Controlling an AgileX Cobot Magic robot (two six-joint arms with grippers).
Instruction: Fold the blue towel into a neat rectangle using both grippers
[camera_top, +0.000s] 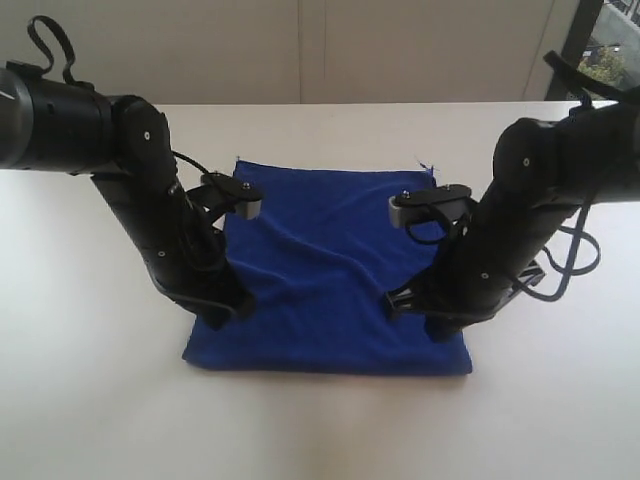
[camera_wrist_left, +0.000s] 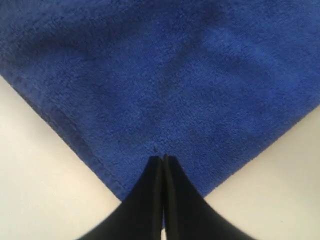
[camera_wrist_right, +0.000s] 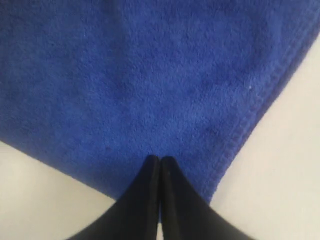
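Note:
I will next lift my empty right gripper off the blue towel and open its fingers at the towel's near corner.
The blue towel (camera_top: 330, 270) lies spread on the white table, with slight wrinkles across its middle. My left gripper (camera_top: 222, 318) points down at the towel's near left corner. Its jaws are shut, and in the left wrist view the gripper (camera_wrist_left: 163, 158) rests on the towel (camera_wrist_left: 175, 75) just inside that corner. My right gripper (camera_top: 440, 335) stands at the near right corner, also shut. In the right wrist view the gripper (camera_wrist_right: 160, 159) sits on the towel (camera_wrist_right: 150, 75) beside its stitched hem. No cloth shows between either pair of jaws.
The white table (camera_top: 320, 430) runs well beyond the towel on all sides. A pale wall stands behind it, with a window (camera_top: 605, 50) at the far right. Black cables (camera_top: 575, 255) hang beside the right arm.

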